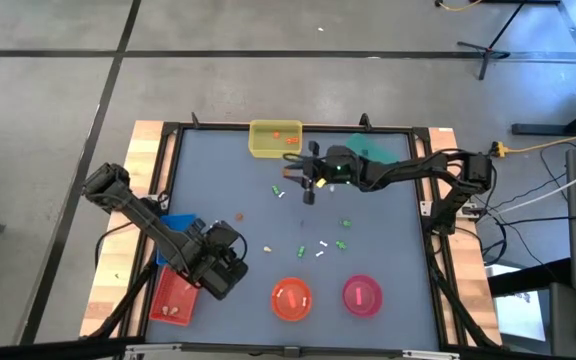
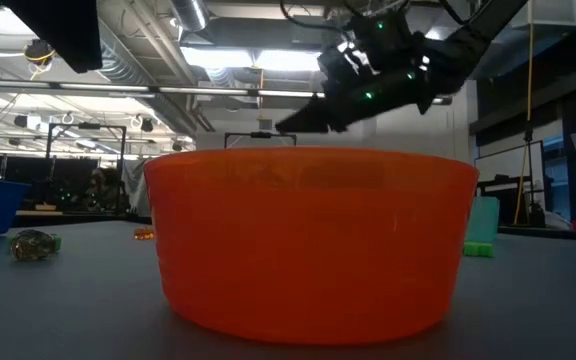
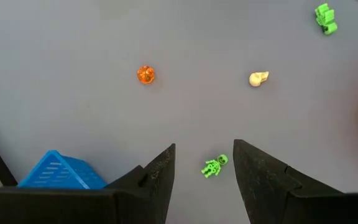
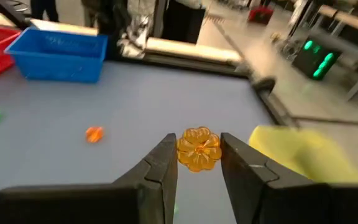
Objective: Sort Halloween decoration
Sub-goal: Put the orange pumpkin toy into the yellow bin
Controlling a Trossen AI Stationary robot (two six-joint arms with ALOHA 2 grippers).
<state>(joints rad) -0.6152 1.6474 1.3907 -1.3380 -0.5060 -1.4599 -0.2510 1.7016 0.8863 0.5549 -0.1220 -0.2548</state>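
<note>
I need to use my right gripper to set the orange pumpkin down in the yellow tray (image 1: 288, 141), beside the other orange pumpkins.
My right gripper (image 1: 303, 180) hangs over the far middle of the table, beside the yellow tray (image 1: 275, 138), shut on an orange pumpkin trinket (image 4: 198, 149). In the low view it shows above the orange bowl (image 2: 308, 240). My left gripper (image 3: 204, 168) is open at the near left, above the table. A green skeleton trinket (image 3: 214, 166) lies on the table and shows in the gap between its fingers, untouched. An orange pumpkin (image 3: 145, 74), a beige skull (image 3: 258, 78) and a green trinket (image 3: 325, 18) lie loose farther out. My right gripper pinches the orange pumpkin's two opposite sides (image 4: 182, 152) between its two fingers, at their free ends. The fingers come nearly level from the table's right and point toward its left. The pumpkin is lifted clear of the table.
A blue tray (image 1: 178, 228) and a red tray (image 1: 173, 295) stand at the near left by my left arm. A teal tray (image 1: 376, 148) sits at the far side, a pink bowl (image 1: 361, 294) at the near edge. Loose trinkets (image 1: 320, 245) dot the middle.
</note>
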